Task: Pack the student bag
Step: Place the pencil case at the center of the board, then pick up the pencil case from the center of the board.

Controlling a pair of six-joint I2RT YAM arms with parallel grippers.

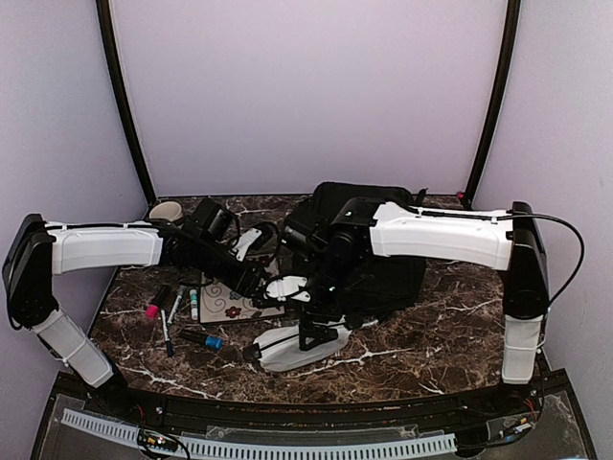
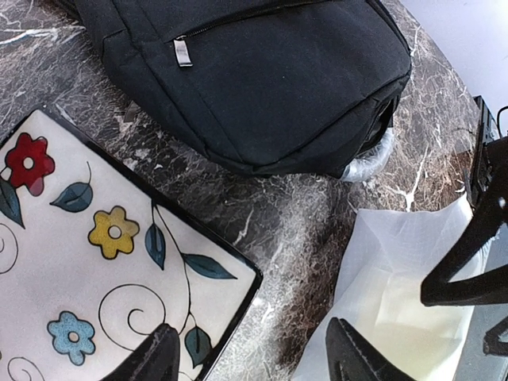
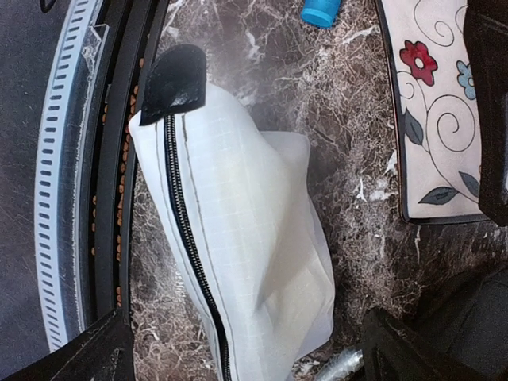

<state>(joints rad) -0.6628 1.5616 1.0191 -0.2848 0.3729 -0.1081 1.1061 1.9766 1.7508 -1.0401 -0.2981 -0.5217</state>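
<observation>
The student bag's front flap edge [image 1: 372, 309] [image 2: 321, 160], just above the grey-white loop handle, should be grabbed next by my left gripper to lift the bag open.
The black student bag [image 1: 375, 251] lies at the back middle of the table, and fills the top of the left wrist view [image 2: 254, 79] with its grey-white loop handle [image 2: 369, 163]. A white zip pouch [image 1: 292, 347] lies in front of it near the front edge. My right gripper [image 1: 311, 333] hangs just above the pouch [image 3: 238, 238], open wide [image 3: 246, 361] with a jaw on each side, not touching it. My left gripper [image 1: 263, 284] is open and empty [image 2: 250, 361] over the corner of a floral notebook [image 2: 95, 262], with the pouch [image 2: 397, 294] to its right.
The notebook [image 1: 230, 299] lies left of the pouch. Markers [image 1: 153, 310] [image 1: 194, 305], a pen [image 1: 165, 332] and a blue-capped marker [image 1: 203, 339] lie to its left. A tape roll [image 1: 166, 211] sits at the back left. The table's front rail [image 3: 71, 159] runs beside the pouch.
</observation>
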